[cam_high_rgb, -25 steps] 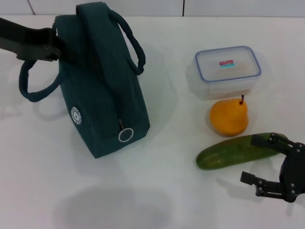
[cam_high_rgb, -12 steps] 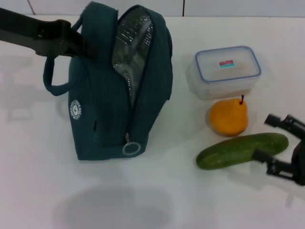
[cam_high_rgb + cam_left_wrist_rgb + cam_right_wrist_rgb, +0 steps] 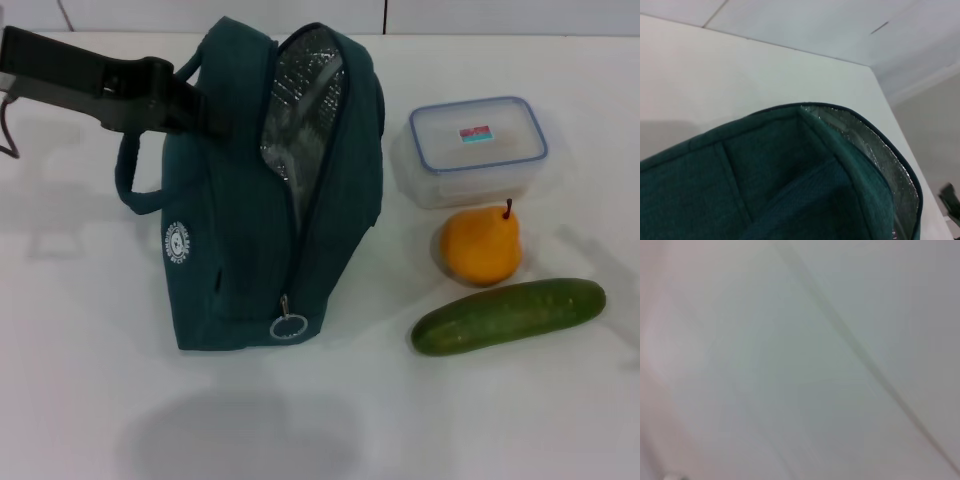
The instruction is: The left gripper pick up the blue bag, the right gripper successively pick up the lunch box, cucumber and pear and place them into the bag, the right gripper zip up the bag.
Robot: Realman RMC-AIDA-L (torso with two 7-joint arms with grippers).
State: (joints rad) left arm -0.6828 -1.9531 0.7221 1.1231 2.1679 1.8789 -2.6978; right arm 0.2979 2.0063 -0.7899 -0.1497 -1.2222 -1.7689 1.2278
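The robot's right gripper needs to next go to the lunch box's short side (image 3: 539,129) farthest from the blue bag and close there.
The dark green bag (image 3: 240,230) stands upright on the white table, left of centre, its mouth unzipped and gaping so the silver foil lining (image 3: 300,110) shows. Its ring zipper pull (image 3: 288,326) hangs at the low front end. My left gripper (image 3: 195,108) comes in from the left and is shut on the bag's upper left side, beside one loop handle (image 3: 135,185). The left wrist view looks down on the bag's top (image 3: 765,190) and its foil rim (image 3: 880,160). To the right lie the lunch box (image 3: 478,148), the pear (image 3: 481,246) and the cucumber (image 3: 508,315), untouched. The right gripper is out of view.
The white table (image 3: 450,420) runs to a wall joint at the back. A gap of bare table separates the bag from the three items. The right wrist view shows only a pale blurred surface.
The left gripper has drawn the bag to the right, and its mouth has opened up. The right gripper, beside the cucumber's right end before, has gone out of the head view.
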